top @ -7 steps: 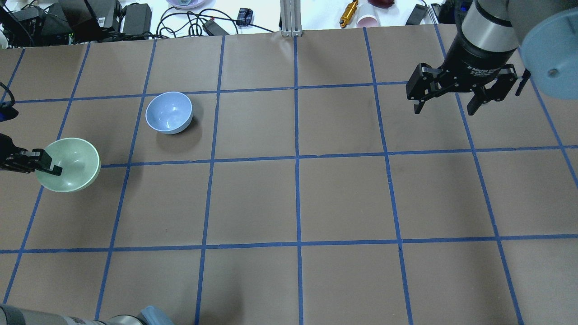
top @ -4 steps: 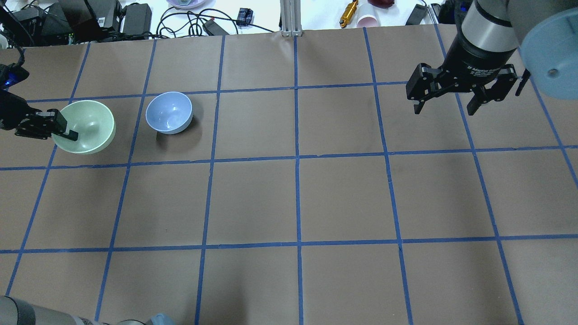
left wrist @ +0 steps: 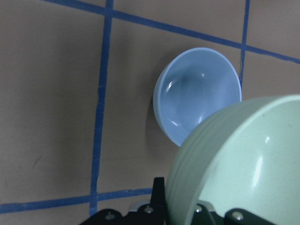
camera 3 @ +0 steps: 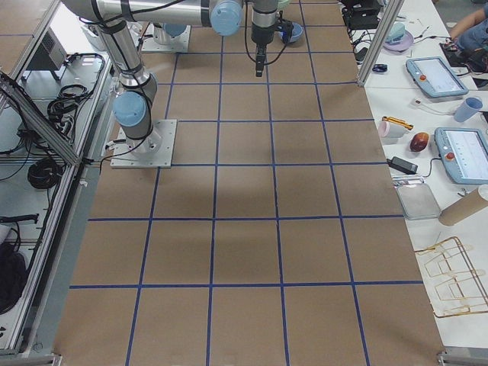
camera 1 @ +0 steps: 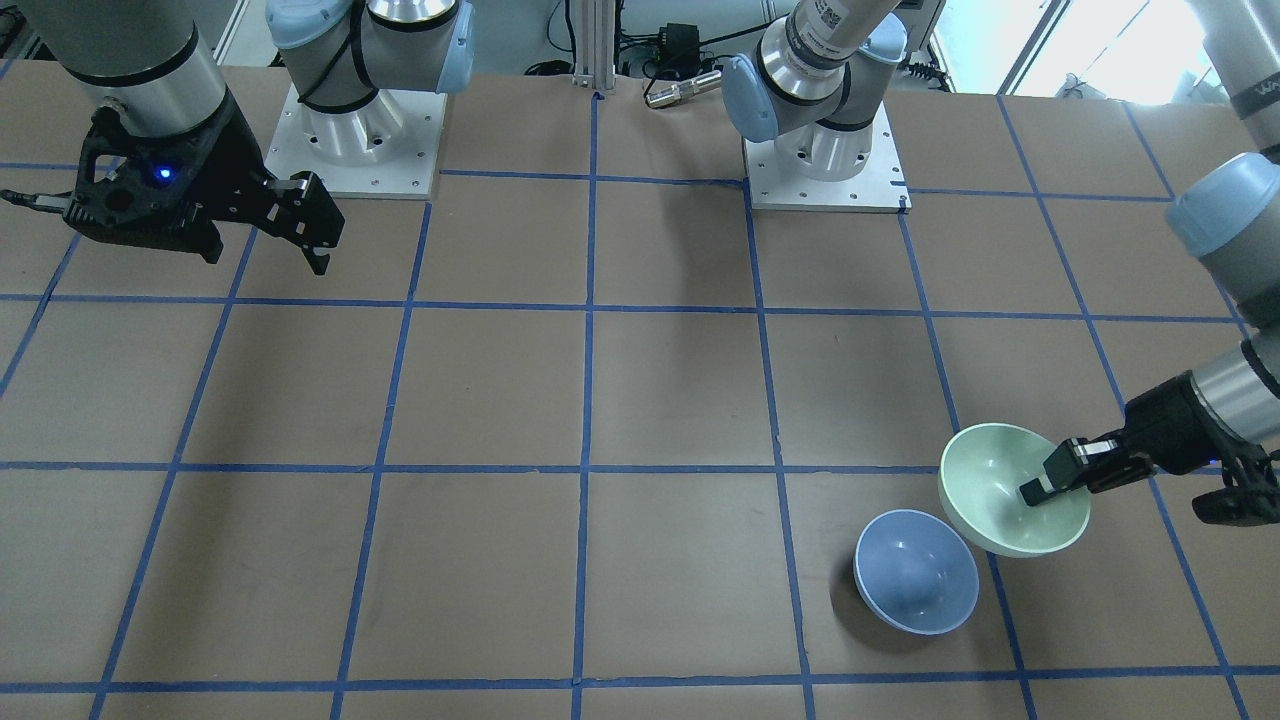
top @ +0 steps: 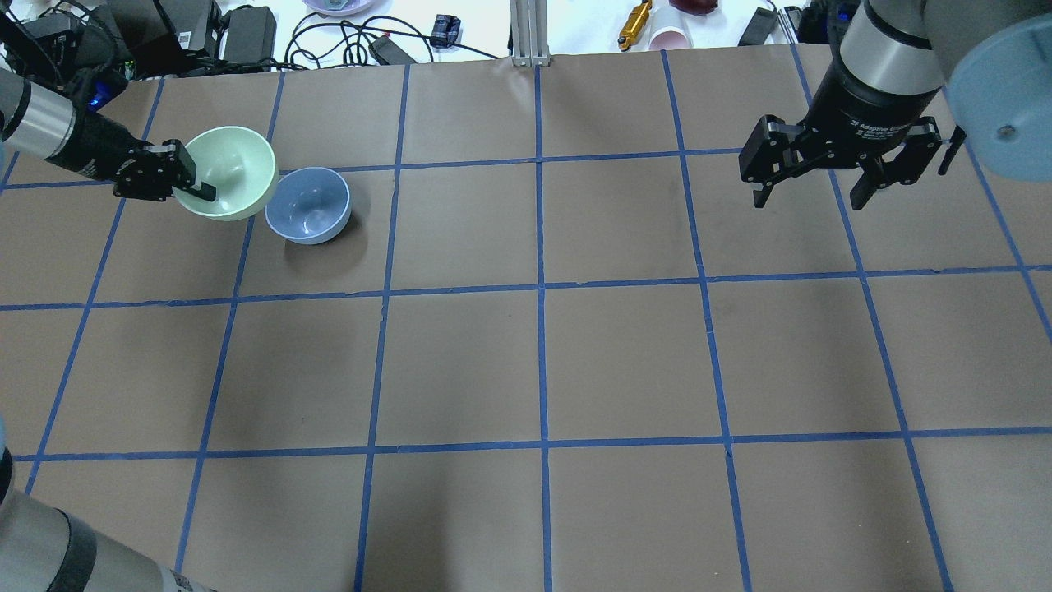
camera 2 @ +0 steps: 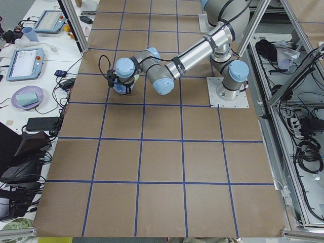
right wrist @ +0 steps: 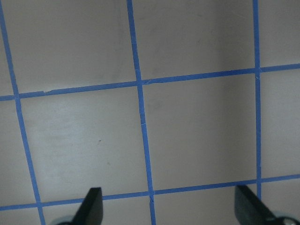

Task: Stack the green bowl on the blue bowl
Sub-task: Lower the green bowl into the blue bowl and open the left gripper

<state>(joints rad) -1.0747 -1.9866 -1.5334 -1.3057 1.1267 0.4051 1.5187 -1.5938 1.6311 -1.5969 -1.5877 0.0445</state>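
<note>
Next, I let go of the green bowl with my left gripper inside the hollow of the blue bowl [camera 1: 920, 572] [left wrist: 198, 93], so it nests upright.
My left gripper [top: 196, 186] is shut on the rim of the green bowl [top: 234, 168] and holds it in the air, tilted, just left of the blue bowl [top: 309, 205]. The green bowl's edge overlaps the blue bowl's left rim in the overhead view. In the front-facing view the green bowl [camera 1: 1000, 480] hangs above and beside the blue bowl [camera 1: 915, 584], with the left gripper [camera 1: 1040, 489] on its rim. The left wrist view shows the green bowl [left wrist: 243, 164] close up over the blue bowl [left wrist: 197, 103]. My right gripper [top: 809, 193] is open and empty, high at the far right.
The table is brown paper with a blue tape grid [top: 540, 288]. Cables, power bricks and small items [top: 246, 29] lie beyond the far edge. The arm bases [camera 1: 350, 140] stand at the robot's side of the table.
My left gripper has carried the green bowl away from the near left, up and rightward, until it is next to the blue bowl. The right arm has not moved.
</note>
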